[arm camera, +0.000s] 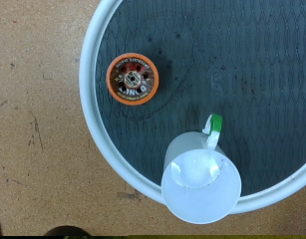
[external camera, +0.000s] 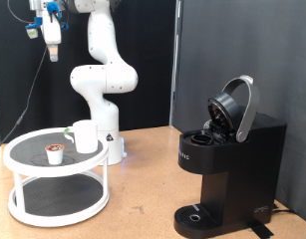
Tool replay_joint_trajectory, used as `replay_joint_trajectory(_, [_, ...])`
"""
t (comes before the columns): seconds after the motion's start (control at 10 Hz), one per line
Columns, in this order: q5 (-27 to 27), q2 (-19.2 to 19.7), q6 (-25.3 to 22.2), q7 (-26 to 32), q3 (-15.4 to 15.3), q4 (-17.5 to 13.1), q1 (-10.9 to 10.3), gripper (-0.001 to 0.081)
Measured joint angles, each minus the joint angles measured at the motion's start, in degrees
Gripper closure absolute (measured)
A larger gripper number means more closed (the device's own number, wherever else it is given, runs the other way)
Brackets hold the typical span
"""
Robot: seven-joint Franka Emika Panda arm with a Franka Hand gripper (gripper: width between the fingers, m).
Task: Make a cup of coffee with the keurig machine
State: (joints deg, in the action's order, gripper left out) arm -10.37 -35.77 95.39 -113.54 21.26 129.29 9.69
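Note:
The robot's gripper needs to next move down to the coffee pod beside the white cup and close on the coffee pod's orange rim (external camera: pixel 55 147) (arm camera: pixel 110 80).
The white cup (external camera: pixel 85 136) stands on the top tier of a round white stand (external camera: pixel 53 171), at the exterior view's left. A brown-topped coffee pod (external camera: pixel 55 151) lies beside it. The black keurig machine (external camera: pixel 227 164) stands at the exterior view's right with its domed lid (external camera: pixel 238 105) raised. My gripper (external camera: pixel 51 40) hangs high above the stand, near the exterior view's top left, touching nothing. The wrist view looks straight down on the cup (arm camera: pixel 200 187), the pod (arm camera: pixel 133 78) and the stand's rim (arm camera: pixel 89 90). My fingers do not show there.
A small green piece (arm camera: pixel 216 126) sits at the cup's handle. The stand has a lower shelf (external camera: pixel 58 204). The arm's white base (external camera: pixel 105 119) stands just behind the stand. The wooden table (external camera: pixel 143 189) lies between stand and machine. A dark panel (external camera: pixel 242 50) is behind the machine.

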Motion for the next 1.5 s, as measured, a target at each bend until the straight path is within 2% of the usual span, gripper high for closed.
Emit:
replay_joint_trajectory(0.4, [2.0, -0.1, 2.9, 3.6, 1.3, 1.1, -0.1, 0.0072])
replay_joint_trajectory(0.7, [1.5, 1.2, 10.7, 3.1, 2.3, 6.6, 0.1, 0.0072])
replay_joint_trajectory(1.2, [-1.3, 6.7, 25.1, -1.5, 2.0, 14.4, 0.8, 0.0072])
replay_joint_trajectory(1.5, [-0.3, 6.9, 25.0, -0.2, 2.5, 14.7, 0.8, 0.0072])
